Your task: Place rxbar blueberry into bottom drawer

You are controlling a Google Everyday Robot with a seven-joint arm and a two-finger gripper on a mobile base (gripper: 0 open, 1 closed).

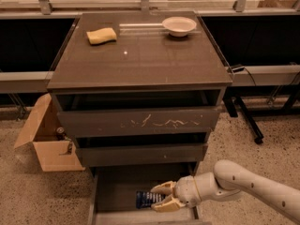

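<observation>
I need to release the rxbar blueberry on the bottom drawer's dark bottom point(162, 193), toward the side nearest my arm.
The rxbar blueberry point(145, 199), a flat dark navy bar with pale print, lies low over the dark floor of the open bottom drawer point(117, 189), the lowest of three in the grey-brown cabinet. My gripper point(161, 197) reaches in from the right on a white arm, and its tan fingers point(162, 188) close around the bar's right end. The bar's right part is hidden by the fingers. I cannot tell whether the bar rests on the drawer floor or hangs just above it.
The scratched-front top drawer point(140, 122) and the plain middle drawer point(140, 153) sit above. A yellow sponge point(101, 35) and a white bowl point(178, 26) are on the cabinet top. An open cardboard box point(47, 142) stands at the left. A black stand leg point(248, 121) is at the right.
</observation>
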